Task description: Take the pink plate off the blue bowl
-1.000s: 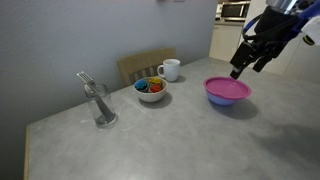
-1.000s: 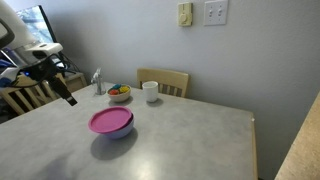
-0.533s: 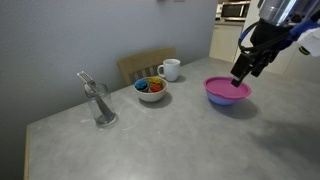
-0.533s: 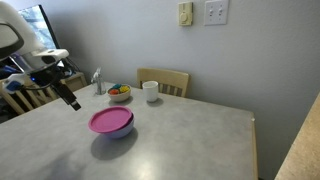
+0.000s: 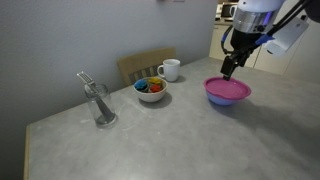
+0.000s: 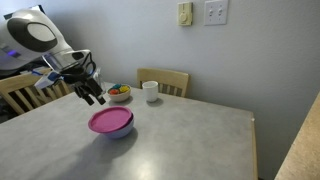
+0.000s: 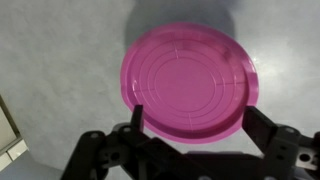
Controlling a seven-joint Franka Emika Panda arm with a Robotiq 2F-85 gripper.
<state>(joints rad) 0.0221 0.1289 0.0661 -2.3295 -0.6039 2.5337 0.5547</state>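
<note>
I should close my gripper on the pink plate's rim (image 5: pixel 206 86) (image 7: pixel 241 48), on the side that points toward the white bowl with colourful contents.
The pink plate (image 5: pixel 227 87) lies flat on top of the blue bowl (image 5: pixel 228 100) on the grey table; both show in both exterior views, the plate (image 6: pixel 111 120) covering the bowl (image 6: pixel 113 132). In the wrist view the plate (image 7: pixel 190 82) fills the middle and hides the bowl. My gripper (image 5: pixel 228 68) hovers just above the plate's edge, open and empty, also seen in an exterior view (image 6: pixel 95 98). In the wrist view its fingers (image 7: pixel 197 128) straddle the plate's near rim without touching it.
A white bowl with colourful contents (image 5: pixel 151 89), a white mug (image 5: pixel 170 69) and a glass holding a utensil (image 5: pixel 99 103) stand on the table. A wooden chair (image 5: pixel 146 64) is behind the table. The table's edge (image 6: pixel 252 150) is near the wall.
My gripper has moved a little towards the plate and come down closer to it. The plate and bowl have not moved.
</note>
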